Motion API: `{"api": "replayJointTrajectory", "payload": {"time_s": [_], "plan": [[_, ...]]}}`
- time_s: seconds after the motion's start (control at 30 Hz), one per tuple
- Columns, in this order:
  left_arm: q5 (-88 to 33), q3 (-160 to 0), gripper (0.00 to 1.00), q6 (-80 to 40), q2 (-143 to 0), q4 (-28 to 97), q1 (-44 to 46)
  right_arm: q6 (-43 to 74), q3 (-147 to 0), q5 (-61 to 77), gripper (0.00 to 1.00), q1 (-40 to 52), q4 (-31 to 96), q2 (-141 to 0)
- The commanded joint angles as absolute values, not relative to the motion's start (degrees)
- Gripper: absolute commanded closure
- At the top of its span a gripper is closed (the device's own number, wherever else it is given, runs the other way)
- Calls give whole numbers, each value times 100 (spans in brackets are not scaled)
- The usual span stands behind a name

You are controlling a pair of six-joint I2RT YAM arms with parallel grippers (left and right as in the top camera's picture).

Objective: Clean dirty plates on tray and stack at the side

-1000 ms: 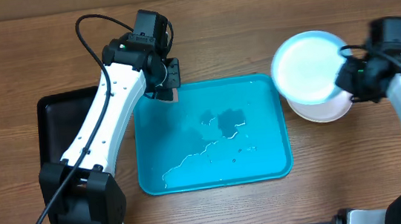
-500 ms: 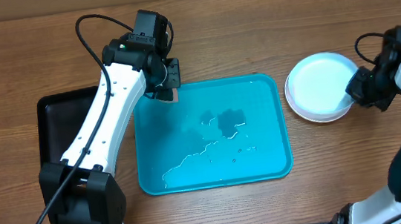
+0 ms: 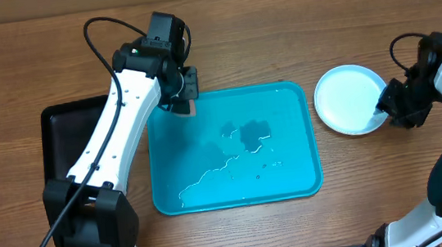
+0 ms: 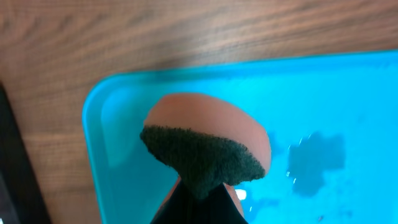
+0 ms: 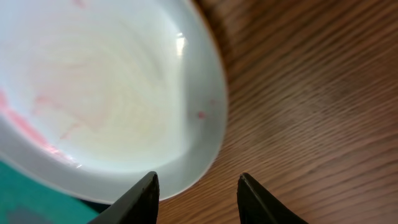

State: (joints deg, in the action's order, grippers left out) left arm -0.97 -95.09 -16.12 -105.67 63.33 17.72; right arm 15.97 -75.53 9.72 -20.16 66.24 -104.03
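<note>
Next, my left gripper releases the orange sponge inside the black tray (image 3: 105,151), close to that tray's edge facing the turquoise tray. The sponge is now over the turquoise tray's far corner.
A white plate (image 3: 348,98) lies on the wooden table right of the turquoise tray (image 3: 288,133). In the right wrist view the plate (image 5: 106,93) shows faint red smears, and a green strip (image 5: 25,193) shows under its rim. My right gripper (image 3: 386,109) is open at the plate's right edge, its fingers (image 5: 198,193) empty with the rim just beside the left finger. My left gripper (image 3: 184,103) is shut on an orange sponge with a dark green pad (image 4: 205,155), held over the tray's far left corner (image 4: 106,112). No plate is on the tray.
Water puddles (image 3: 243,142) lie on the tray floor. A smaller black tray (image 3: 59,145) sits left of the turquoise tray, partly under my left arm. Bare wood surrounds both trays.
My right gripper has lowered the white plate onto the table-side stack and opened, releasing it. My left arm with the sponge has not moved.
</note>
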Motion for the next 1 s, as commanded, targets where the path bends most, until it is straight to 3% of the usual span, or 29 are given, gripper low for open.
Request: {"api": "replayJointTrajectory", "payload": {"time_s": [0.0,0.13,0.4,0.6,0.83,0.9,0.97], "plan": [[-106,-9730,96,-1544,-10429,6643,1431,1157,-8016,1573,54,-1970,6779,-9926],[-40,-9771,96,-1535,-10267,7199,808,1146,-8093,1581,46,-1741,6849,-9470],[611,-9585,96,-1326,-10274,7743,-353,1039,-8062,1566,41,-878,6768,-9341],[934,-8919,96,-1326,-10274,7277,-757,1039,-8060,1553,40,-287,6523,-9341],[1135,-7669,95,-1323,-10274,5819,-1175,1037,-8060,1291,40,-27,6486,-9341],[1133,-7378,81,-1323,-10274,5371,-1278,1015,-8060,1293,40,-27,6521,-9341],[1090,-7253,57,-1323,-10274,5183,-1323,991,-8058,1293,40,-27,6595,-9341]]}}
